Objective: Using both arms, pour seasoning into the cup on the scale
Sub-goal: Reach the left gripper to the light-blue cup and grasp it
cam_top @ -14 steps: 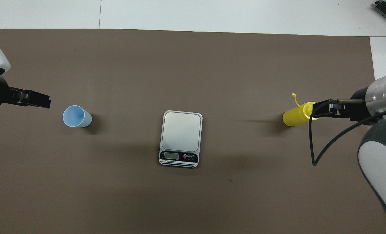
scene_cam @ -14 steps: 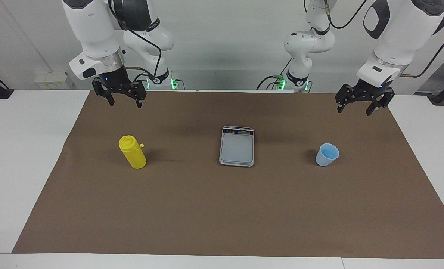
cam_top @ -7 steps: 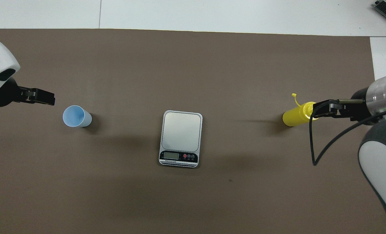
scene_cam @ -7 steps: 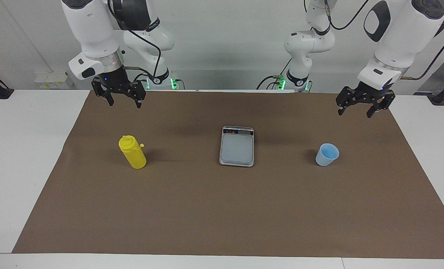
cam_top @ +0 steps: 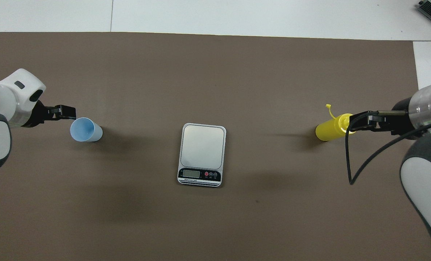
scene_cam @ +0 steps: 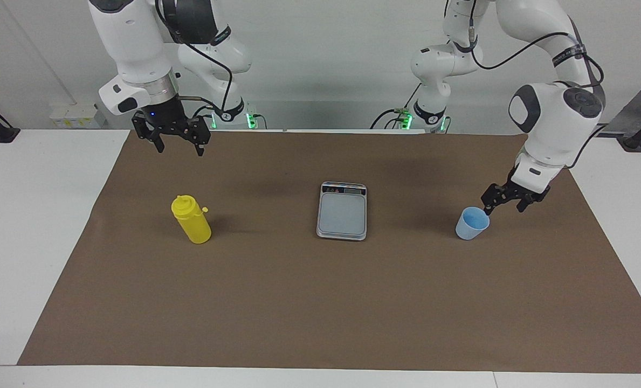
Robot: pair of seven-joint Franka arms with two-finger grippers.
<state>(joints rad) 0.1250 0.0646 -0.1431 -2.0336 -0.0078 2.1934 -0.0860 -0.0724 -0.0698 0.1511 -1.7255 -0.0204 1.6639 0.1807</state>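
The robot's left gripper will close on the rim of the pale blue cup [cam_top: 71, 127], on the side farthest away from the scale.
The yellow seasoning bottle [scene_cam: 192, 221] stands upright on the brown mat toward the right arm's end, also in the overhead view [cam_top: 329, 131]. The pale blue cup [scene_cam: 472, 223] stands upright on the mat toward the left arm's end [cam_top: 86, 129]. The silver-grey scale [scene_cam: 342, 213] lies bare between them, display strip toward the robots [cam_top: 202, 148]. My left gripper [scene_cam: 503, 209] is open and low, right beside the cup's rim [cam_top: 67, 111], holding nothing. My right gripper [scene_cam: 181, 150] is open and raised, its tip over the bottle's cap in the overhead view [cam_top: 356, 123], well clear of it.
The brown mat [scene_cam: 320, 302] covers most of the white table [scene_cam: 40, 215]. White table strips lie bare at both ends. The right arm's black cable [cam_top: 349, 163] hangs in a loop beside the bottle.
The left arm has swung down and forward, bringing its open gripper from high up down beside the cup's rim. The right arm has barely moved. Bottle, cup and scale have not moved.
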